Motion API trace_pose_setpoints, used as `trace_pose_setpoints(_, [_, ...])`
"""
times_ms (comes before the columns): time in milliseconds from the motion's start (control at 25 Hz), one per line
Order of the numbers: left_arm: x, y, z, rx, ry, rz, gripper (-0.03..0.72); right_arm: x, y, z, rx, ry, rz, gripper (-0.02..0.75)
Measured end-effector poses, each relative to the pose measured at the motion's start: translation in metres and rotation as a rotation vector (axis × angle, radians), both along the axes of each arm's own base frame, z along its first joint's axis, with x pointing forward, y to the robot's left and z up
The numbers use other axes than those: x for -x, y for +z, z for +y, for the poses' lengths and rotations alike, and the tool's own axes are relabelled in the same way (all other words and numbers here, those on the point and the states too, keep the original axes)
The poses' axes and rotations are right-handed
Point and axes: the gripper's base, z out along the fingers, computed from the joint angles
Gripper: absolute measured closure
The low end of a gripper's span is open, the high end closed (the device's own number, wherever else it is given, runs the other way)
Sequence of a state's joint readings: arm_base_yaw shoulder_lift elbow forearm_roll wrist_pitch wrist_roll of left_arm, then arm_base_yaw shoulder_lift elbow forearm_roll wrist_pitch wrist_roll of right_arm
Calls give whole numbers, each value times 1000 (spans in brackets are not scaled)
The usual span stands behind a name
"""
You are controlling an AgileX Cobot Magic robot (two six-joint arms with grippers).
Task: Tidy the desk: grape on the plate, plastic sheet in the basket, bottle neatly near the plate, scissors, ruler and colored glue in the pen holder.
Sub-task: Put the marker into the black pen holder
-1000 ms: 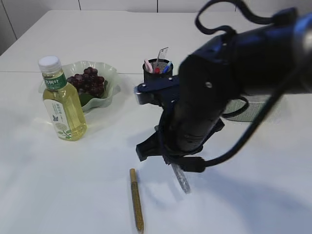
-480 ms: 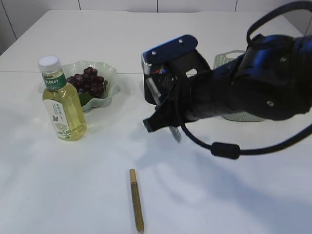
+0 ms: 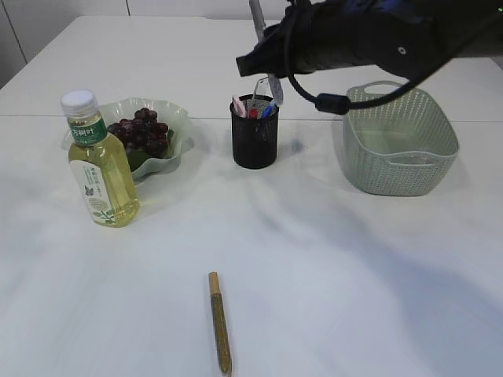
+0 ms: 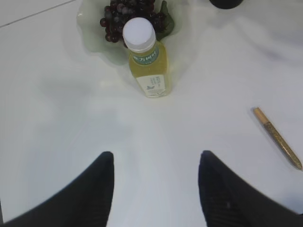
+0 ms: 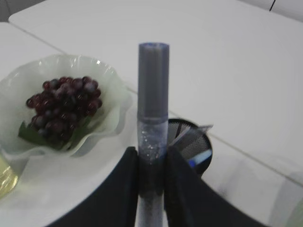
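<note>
Next, my right gripper lets go of the silver glitter glue tube among the items in the black mesh pen holder (image 3: 255, 109) (image 5: 188, 143).
My right gripper (image 5: 151, 156) is shut on a silver glitter glue tube (image 5: 152, 104) and holds it in the air above the black mesh pen holder (image 3: 254, 135), which has several items in it. The tube and gripper (image 3: 266, 59) also show in the exterior view. A gold glitter glue tube (image 3: 219, 321) lies on the table at the front. Grapes (image 3: 143, 131) lie on the pale green plate (image 3: 179, 118). The bottle (image 3: 100, 162) of yellow drink stands upright in front of the plate. My left gripper (image 4: 156, 158) is open and empty above the table, with the bottle (image 4: 146, 59) ahead.
A pale green basket (image 3: 399, 141) stands at the right, beside the pen holder. The gold tube (image 4: 277, 138) lies to the right in the left wrist view. White table all around.
My right arm has lifted the silver glue tube from low over the table's front and carried it back and up, over the pen holder. The basket is uncovered.
</note>
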State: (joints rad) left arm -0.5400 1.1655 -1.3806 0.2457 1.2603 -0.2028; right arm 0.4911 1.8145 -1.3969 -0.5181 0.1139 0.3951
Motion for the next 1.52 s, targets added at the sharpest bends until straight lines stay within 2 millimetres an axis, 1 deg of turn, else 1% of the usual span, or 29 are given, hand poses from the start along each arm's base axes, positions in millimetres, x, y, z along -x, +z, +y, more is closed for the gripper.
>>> trace_pose_setpoints(120, [-1, 1, 2, -20, 7, -12, 273, -26, 6, 3, -27, -5, -61, 584])
trace_pose_setpoints(240, [-2, 1, 3, -36, 13, -22, 273, -47, 5, 13, -57, 10, -108, 584])
trace_pose_setpoints(400, [-3, 2, 5, -58, 21, -35, 273, -69, -9, 25, -68, 20, -128, 584])
trace_pose_setpoints(480, [-3, 2, 6, -65, 24, -39, 273, -78, -22, 28, -64, 21, -118, 584])
trace_pose_setpoints(600, [-4, 2, 6, -73, 26, -42, 273, -85, -38, 30, -64, 29, -108, 584])
trace_pose_setpoints(840, [-4, 2, 7, -80, 29, -46, 273, -98, -58, 22, -81, 33, -119, 584])
trace_pose_setpoints(1080, [-5, 2, 8, -97, 34, -54, 273, -102, -58, 17, -93, 37, -142, 584])
trace_pose_setpoints(1320, [-11, -3, 5, -110, 33, -34, 273, -107, -64, 9, -94, 25, -142, 582])
trace_pose_setpoints(1520, [-14, -6, 3, -117, 32, -23, 273, -109, -68, 8, -101, 33, -149, 582])
